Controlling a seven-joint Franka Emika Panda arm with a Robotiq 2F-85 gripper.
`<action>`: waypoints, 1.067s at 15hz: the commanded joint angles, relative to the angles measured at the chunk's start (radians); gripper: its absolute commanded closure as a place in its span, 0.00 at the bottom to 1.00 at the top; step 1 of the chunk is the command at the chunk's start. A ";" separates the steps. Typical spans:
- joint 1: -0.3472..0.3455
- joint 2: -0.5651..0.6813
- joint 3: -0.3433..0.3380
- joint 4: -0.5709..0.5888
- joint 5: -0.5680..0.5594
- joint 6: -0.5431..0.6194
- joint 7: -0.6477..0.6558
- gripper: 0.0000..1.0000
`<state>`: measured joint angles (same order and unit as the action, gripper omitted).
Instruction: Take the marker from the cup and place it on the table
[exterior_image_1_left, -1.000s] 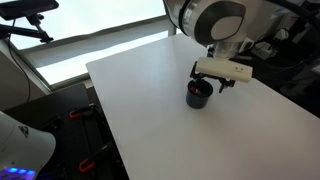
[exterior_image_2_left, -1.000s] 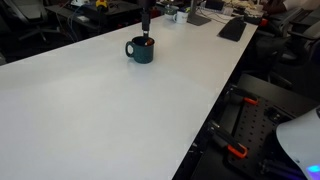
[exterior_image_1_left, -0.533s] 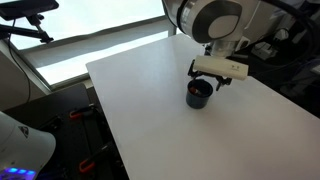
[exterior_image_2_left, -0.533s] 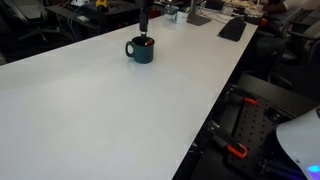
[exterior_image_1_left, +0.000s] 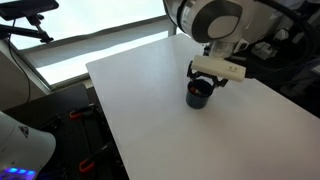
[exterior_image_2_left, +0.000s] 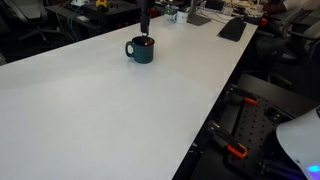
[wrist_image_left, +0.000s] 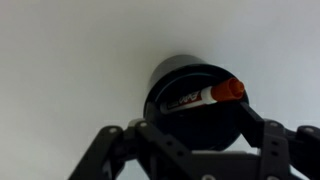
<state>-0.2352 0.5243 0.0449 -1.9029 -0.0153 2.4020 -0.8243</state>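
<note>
The marker lies slanted across the cup with its cap (wrist_image_left: 231, 89) at the cup's rim, so the robot's gripper should open wider next, before it closes on the marker and lifts it out of the cup.
The black cup (exterior_image_1_left: 199, 94) stands on the white table (exterior_image_1_left: 150, 110); in an exterior view it looks like a dark mug with a handle (exterior_image_2_left: 140, 50). The marker (wrist_image_left: 195, 97), white with a red cap, lies slanted inside the cup (wrist_image_left: 170, 75), its cap resting at the rim. My gripper (exterior_image_1_left: 206, 82) hangs straight above the cup, also seen in an exterior view (exterior_image_2_left: 146, 28). In the wrist view its fingers (wrist_image_left: 190, 138) are spread on either side of the cup's mouth, open and holding nothing.
The table's near edge (exterior_image_2_left: 215, 110) drops to a floor with cables and red-handled tools (exterior_image_2_left: 235, 150). Keyboards and clutter (exterior_image_2_left: 232, 28) lie at the far end. A window and dark stands (exterior_image_1_left: 60, 40) are beyond the table.
The gripper has shifted only slightly over the cup. The cup and marker have not moved.
</note>
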 joint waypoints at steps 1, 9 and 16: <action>-0.007 -0.044 0.014 -0.028 0.024 -0.027 -0.029 0.39; -0.005 -0.043 0.009 -0.027 0.021 -0.034 -0.022 0.02; -0.007 -0.039 0.001 -0.024 0.017 -0.053 -0.015 0.41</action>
<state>-0.2383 0.5167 0.0462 -1.9065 -0.0146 2.3773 -0.8243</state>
